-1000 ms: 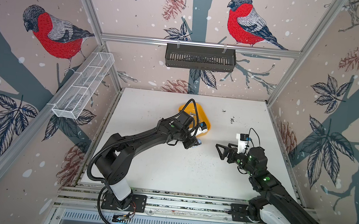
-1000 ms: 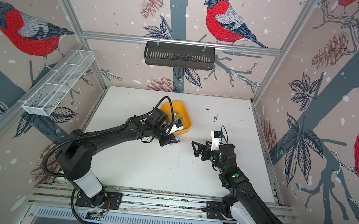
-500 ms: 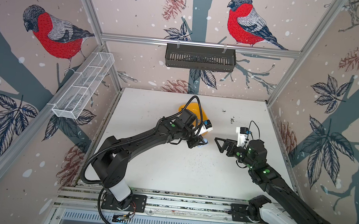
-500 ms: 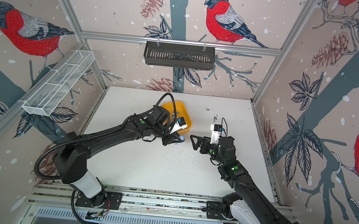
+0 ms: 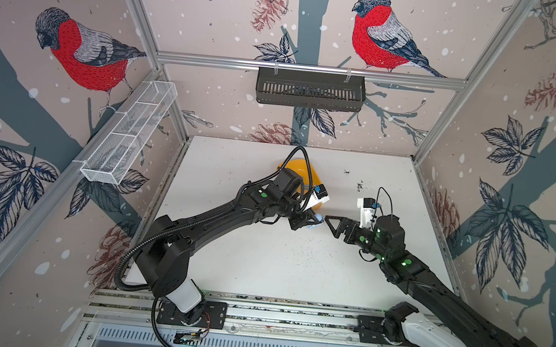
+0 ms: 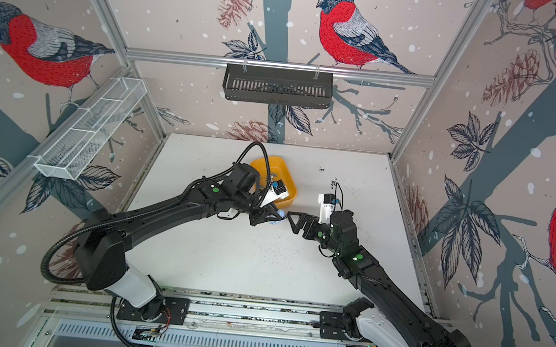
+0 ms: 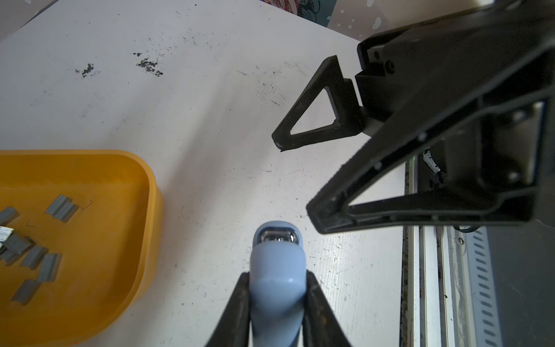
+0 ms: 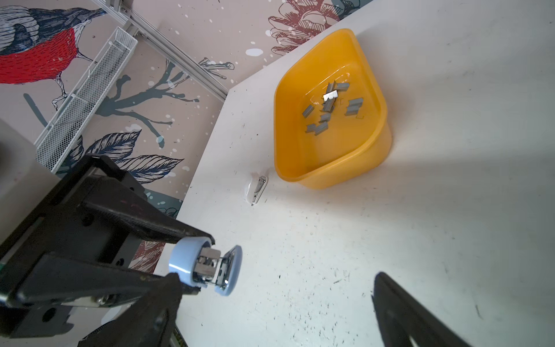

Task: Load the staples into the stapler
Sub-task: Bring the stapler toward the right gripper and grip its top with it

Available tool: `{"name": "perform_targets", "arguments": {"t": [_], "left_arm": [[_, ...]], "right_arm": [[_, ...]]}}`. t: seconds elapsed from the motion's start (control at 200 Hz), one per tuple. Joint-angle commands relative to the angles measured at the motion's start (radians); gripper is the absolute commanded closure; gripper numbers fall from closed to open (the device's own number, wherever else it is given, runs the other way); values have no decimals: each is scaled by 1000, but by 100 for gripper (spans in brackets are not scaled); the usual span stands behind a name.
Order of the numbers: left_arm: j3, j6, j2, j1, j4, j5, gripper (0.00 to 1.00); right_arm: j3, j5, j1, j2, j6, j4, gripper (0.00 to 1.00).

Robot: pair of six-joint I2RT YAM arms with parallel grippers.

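The robot's right gripper needs to next close on the metal part (image 5: 318,219) (image 8: 215,267) of the light blue stapler, just past the stapler's end that the left gripper holds.
My left gripper (image 7: 277,275) is shut on a light blue stapler (image 7: 277,264), holding it by its sides above the white table. In both top views the left gripper (image 5: 310,220) (image 6: 270,217) holds the stapler (image 5: 316,220) (image 6: 277,219) near mid-table. The stapler (image 8: 207,267) points its metal nose at my right gripper (image 5: 331,226) (image 6: 292,220), which is open, empty and a short way off. The staples (image 8: 329,111) (image 7: 36,255), several grey strips, lie loose in a yellow tray (image 8: 330,177) (image 7: 144,228) (image 6: 289,189) (image 5: 291,165).
A small white and metal piece (image 8: 257,189) lies on the table beside the tray. Dark specks (image 7: 147,64) dot the table. A black basket (image 5: 310,89) hangs on the back wall. A white wire rack (image 5: 129,134) hangs on the left wall.
My right gripper has moved left and farther back, nearing the stapler's nose. The left gripper has shifted slightly right with the stapler still held.
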Motion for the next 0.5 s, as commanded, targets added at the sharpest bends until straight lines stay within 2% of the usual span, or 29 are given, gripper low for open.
{"name": "perform_targets", "arguments": {"t": [0.0, 0.495], "left_arm": [[-1, 4, -17, 0, 25, 23, 88], [-12, -2, -42, 0, 45, 40, 89]], "right_arm": [[-1, 15, 4, 2, 16, 15, 0], [10, 22, 12, 65, 15, 12, 0]]}}
